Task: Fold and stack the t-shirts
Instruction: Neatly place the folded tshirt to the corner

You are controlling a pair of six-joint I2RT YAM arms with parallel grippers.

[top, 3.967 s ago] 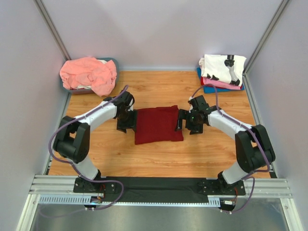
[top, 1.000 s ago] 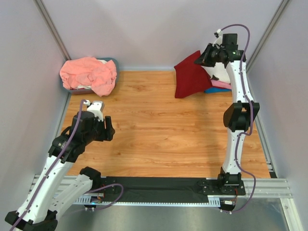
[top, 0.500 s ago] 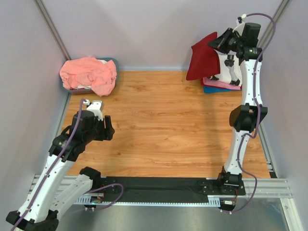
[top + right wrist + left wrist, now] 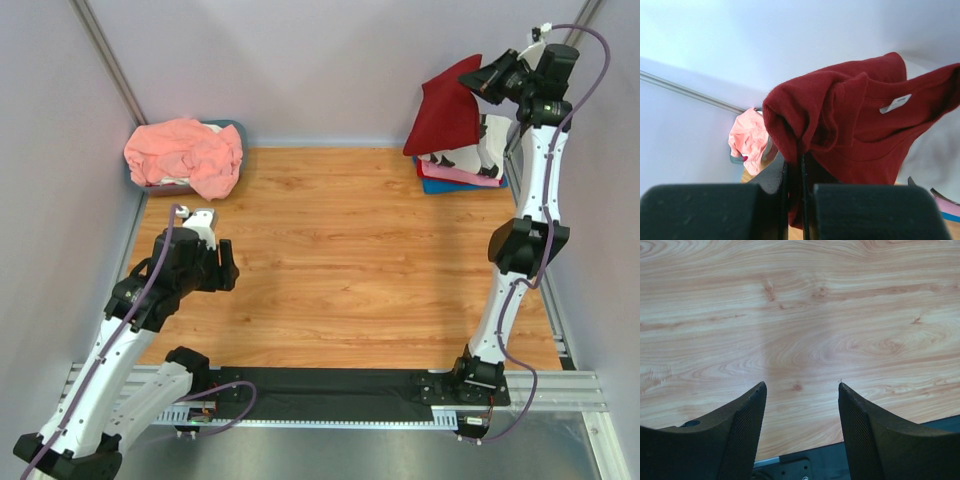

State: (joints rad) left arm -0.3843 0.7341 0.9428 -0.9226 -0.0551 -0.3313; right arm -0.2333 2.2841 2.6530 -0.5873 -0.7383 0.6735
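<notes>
The dark red t-shirt, now hanging in the air over the stack, will be released by my right gripper on top of the white t-shirt with black print (image 4: 474, 140), so that it lies there.
High at the back right, my right gripper (image 4: 492, 79) is shut on the folded dark red t-shirt (image 4: 447, 112), which hangs in the air over the stack (image 4: 462, 165) of folded t-shirts: white with black print on top, pink and blue below. In the right wrist view the red cloth (image 4: 855, 130) is pinched between the jaws (image 4: 794, 160). A salmon-pink t-shirt (image 4: 186, 152) lies crumpled in a bin at the back left. My left gripper (image 4: 226, 268) stands open over bare wood at the near left, nothing between its fingers (image 4: 801, 390).
The grey bin (image 4: 237, 128) holding the salmon-pink shirt stands in the back left corner. Grey walls close in the wooden table (image 4: 340, 260) on three sides. A black strip and metal rail (image 4: 330, 385) run along the near edge by the arm bases.
My right arm has carried the dark red t-shirt from the table's middle up and rightwards to above the stack. My left arm drew back to the near left and has since stayed still.
</notes>
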